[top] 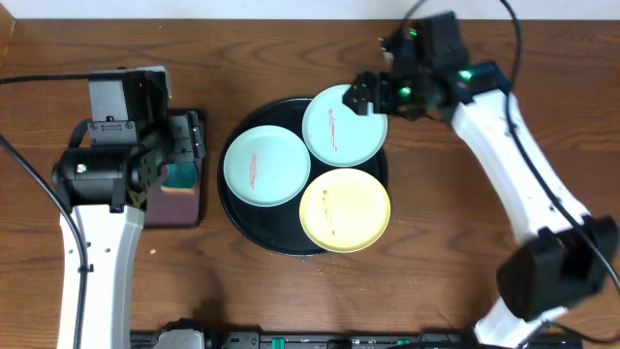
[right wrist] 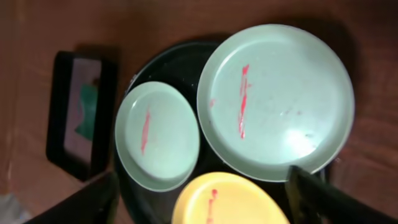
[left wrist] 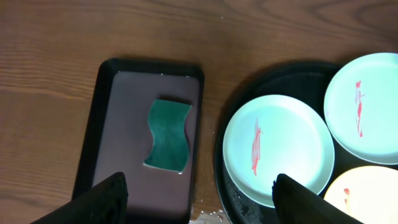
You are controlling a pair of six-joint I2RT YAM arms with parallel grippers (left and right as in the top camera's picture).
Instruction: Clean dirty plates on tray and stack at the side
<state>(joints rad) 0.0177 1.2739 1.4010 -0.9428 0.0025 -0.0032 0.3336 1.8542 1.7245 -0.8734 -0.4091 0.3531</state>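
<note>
Next, my left gripper needs to go down to the middle of the green sponge (top: 180, 173) (left wrist: 168, 137) on the maroon tray and close there.
The round black tray (top: 242, 228) holds three plates, each with thin red smears. One mint-blue plate (top: 266, 167) lies at its left, a second mint-blue plate (top: 345, 126) at its upper right and the yellow plate (top: 345, 210) at its lower right. My right gripper (top: 360, 95) is open and empty at the far edge of the upper-right plate (right wrist: 277, 99). My left gripper (top: 184, 136) is open and empty above the maroon tray, left of the black tray (left wrist: 280, 78). The left plate (left wrist: 278, 149) shows between the left gripper's fingers (left wrist: 199, 199).
A smaller rectangular dark maroon tray (top: 184, 208) lies left of the black tray, with a green wavy sponge (left wrist: 168, 134) on it. Small wet specks lie on the wood between the two trays (left wrist: 205, 214). Bare wooden table lies all round.
</note>
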